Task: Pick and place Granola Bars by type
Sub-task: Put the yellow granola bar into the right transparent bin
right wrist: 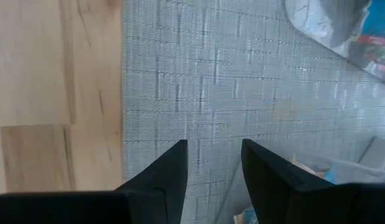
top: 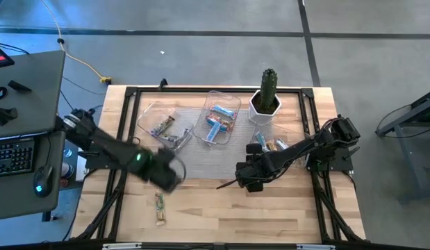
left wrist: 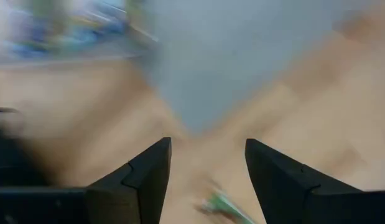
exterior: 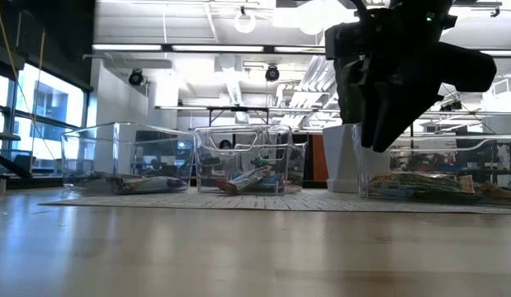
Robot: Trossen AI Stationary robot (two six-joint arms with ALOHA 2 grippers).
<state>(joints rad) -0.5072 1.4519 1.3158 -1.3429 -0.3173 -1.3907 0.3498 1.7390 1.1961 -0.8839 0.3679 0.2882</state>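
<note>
Next, the left gripper closes on the middle of the green-tan granola bar (top: 160,208) that is lying on the bare wood.
A green-tan granola bar (top: 159,208) lies flat on the wood near the table's front left; it also shows in the left wrist view (left wrist: 226,205). My left gripper (top: 169,175) hovers just beyond it, open and empty (left wrist: 208,180). My right gripper (top: 241,177) is open and empty over the grey mat (right wrist: 214,168). Purple bars lie in the left clear tray (top: 162,125). Light blue bars lie in the middle tray (top: 220,118). More bars lie in the right tray (top: 270,144), partly hidden by the right arm.
A cactus in a white pot (top: 266,101) stands at the far edge, right of the middle tray. A grey mat (top: 201,163) lies under the trays. A dark frame (top: 124,132) runs around the table. A desk with a keyboard and mouse (top: 20,160) stands to the left.
</note>
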